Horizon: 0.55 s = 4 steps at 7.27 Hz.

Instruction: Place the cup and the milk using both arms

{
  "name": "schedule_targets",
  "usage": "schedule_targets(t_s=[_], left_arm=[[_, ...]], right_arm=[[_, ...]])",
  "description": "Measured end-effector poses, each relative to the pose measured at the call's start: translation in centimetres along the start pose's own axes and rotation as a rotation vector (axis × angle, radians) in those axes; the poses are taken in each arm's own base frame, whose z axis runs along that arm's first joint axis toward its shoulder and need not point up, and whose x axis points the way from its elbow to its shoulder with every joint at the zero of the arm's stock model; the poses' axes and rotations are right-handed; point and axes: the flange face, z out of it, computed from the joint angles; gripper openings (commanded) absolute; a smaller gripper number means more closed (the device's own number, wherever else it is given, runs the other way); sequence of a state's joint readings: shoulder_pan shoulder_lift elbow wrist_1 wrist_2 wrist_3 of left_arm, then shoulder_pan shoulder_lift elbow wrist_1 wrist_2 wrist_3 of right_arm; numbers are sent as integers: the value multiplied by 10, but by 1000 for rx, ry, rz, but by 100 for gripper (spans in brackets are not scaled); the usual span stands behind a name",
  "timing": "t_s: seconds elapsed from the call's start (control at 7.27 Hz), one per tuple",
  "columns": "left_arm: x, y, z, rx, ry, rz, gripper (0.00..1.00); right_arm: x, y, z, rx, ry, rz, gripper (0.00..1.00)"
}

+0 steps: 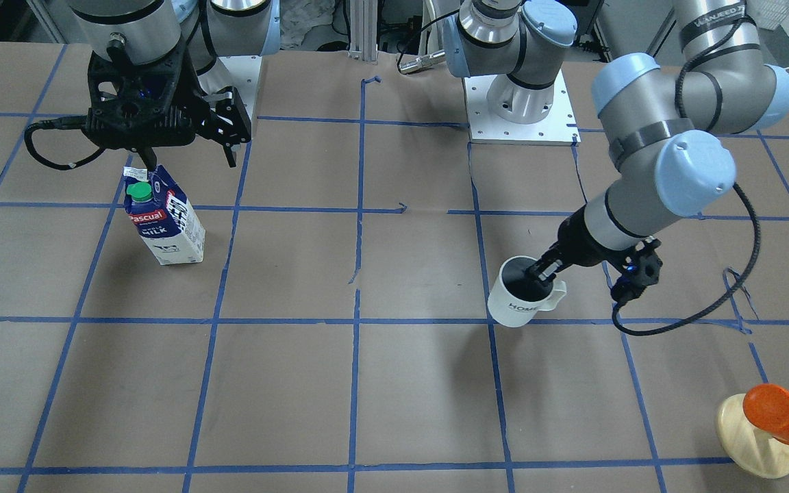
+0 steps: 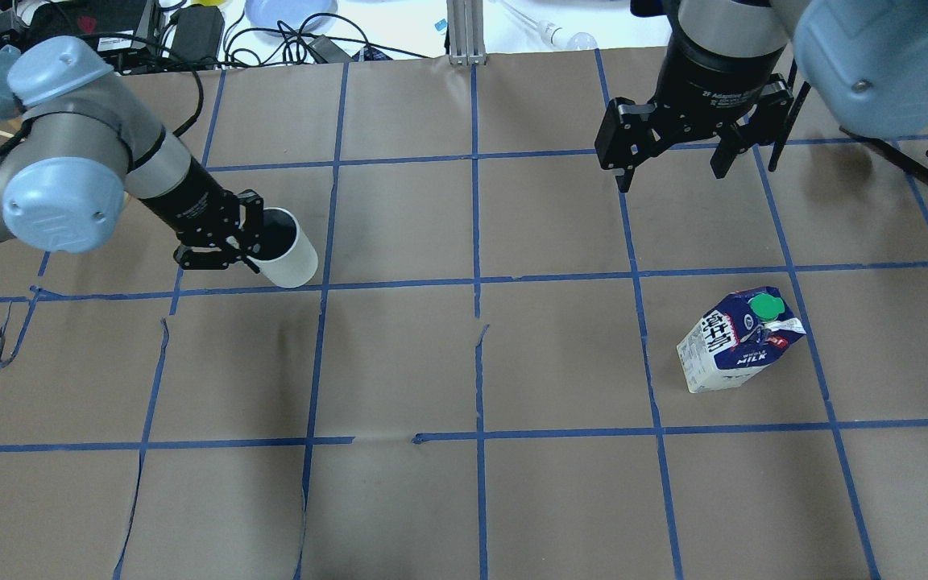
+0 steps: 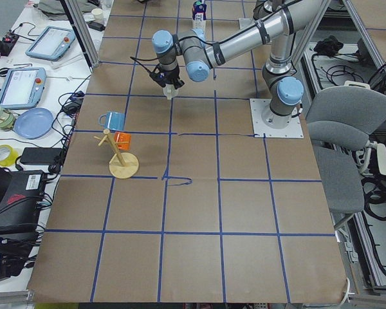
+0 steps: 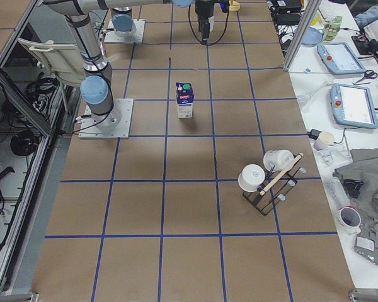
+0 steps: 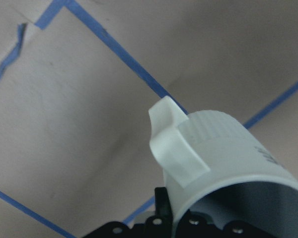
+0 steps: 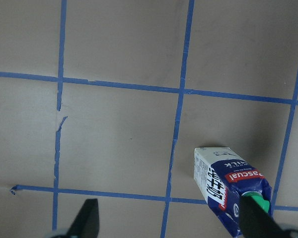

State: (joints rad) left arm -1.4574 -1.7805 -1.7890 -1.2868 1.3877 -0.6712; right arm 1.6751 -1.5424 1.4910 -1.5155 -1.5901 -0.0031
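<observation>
The milk's top, around its green cap [image 1: 148, 189] [image 6: 251, 198], is the next place my right gripper should go down to and close on.
The white cup [image 1: 521, 301] marked "HOME" hangs tilted in my left gripper [image 1: 546, 272], which is shut on its rim near the handle. Its shadow falls on the paper below, so it seems lifted a little. The overhead view shows the cup [image 2: 285, 258] and left gripper [image 2: 248, 250] at the left. The left wrist view shows the cup's handle [image 5: 174, 144]. The milk [image 1: 165, 219] stands upright on the table, green cap up. My right gripper [image 1: 191, 161] is open and empty, above and behind the milk [image 2: 738, 338]. The right wrist view shows the milk [image 6: 231, 186] near one finger [image 6: 256, 220].
An orange mug on a wooden stand [image 1: 774, 418] sits at the table's edge on my left side, with a blue mug [image 3: 112, 120] beside it. A black rack with white cups [image 4: 268, 179] stands on my right side. Blue tape lines grid the brown paper [image 2: 472, 362].
</observation>
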Motion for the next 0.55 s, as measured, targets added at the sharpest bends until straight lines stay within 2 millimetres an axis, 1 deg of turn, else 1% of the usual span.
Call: schedule_targets(t_s=[0.14, 0.28, 0.41, 0.55], left_arm=[[25, 31, 9, -15, 0, -15, 0], [42, 61, 20, -38, -2, -54, 0], [52, 85, 36, -68, -15, -93, 0], [57, 108, 55, -117, -29, -117, 0]], right_arm=[[0, 0, 0, 0, 0, 0, 100], [0, 0, 0, 0, -1, 0, 100], [0, 0, 0, 0, -1, 0, 100], [0, 0, 1, -1, -2, 1, 100]])
